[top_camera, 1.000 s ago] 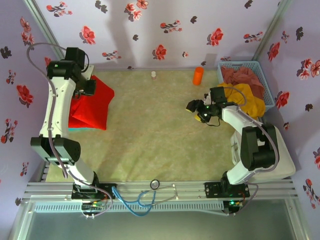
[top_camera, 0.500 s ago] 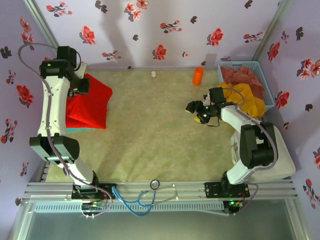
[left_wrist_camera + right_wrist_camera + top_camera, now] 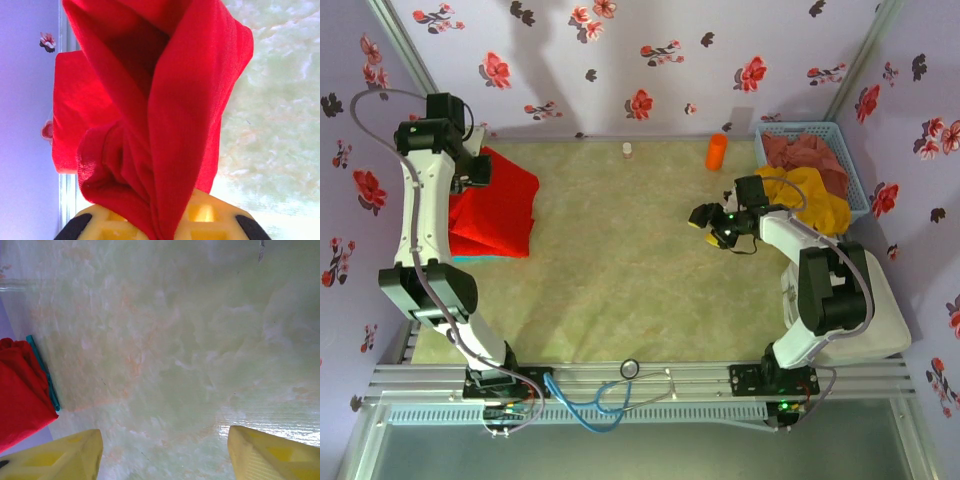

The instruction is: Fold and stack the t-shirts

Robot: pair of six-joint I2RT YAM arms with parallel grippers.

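My left gripper is going to release the t-shirt's fold over the red cloth [image 3: 482, 216] above the teal edge, near the side wall.
A bright red t-shirt [image 3: 502, 212] lies bunched at the table's far left edge, by the wall. My left gripper [image 3: 478, 170] is shut on a fold of it. In the left wrist view the red cloth [image 3: 170, 100] runs up out of the gripper [image 3: 160, 227] in thick folds, and a flatter red layer [image 3: 75, 110] lies beyond them. I cannot tell whether this is one shirt or two. My right gripper [image 3: 706, 222] stands open over bare table at the right, far from the shirt. In the right wrist view nothing lies between its yellow fingers [image 3: 65, 457], and red cloth [image 3: 20, 390] shows at the far left.
A teal edge [image 3: 470, 258] pokes out under the red cloth. A blue basket [image 3: 798, 127] at the back right holds maroon [image 3: 805, 152] and mustard [image 3: 818, 198] clothes. An orange cup [image 3: 717, 152] and a small white bottle [image 3: 627, 150] stand at the back edge. A stethoscope [image 3: 630, 369] lies on the front rail.
My left gripper has drawn back toward the left wall with the red cloth, pulling its right edge leftward. The right arm has barely moved.
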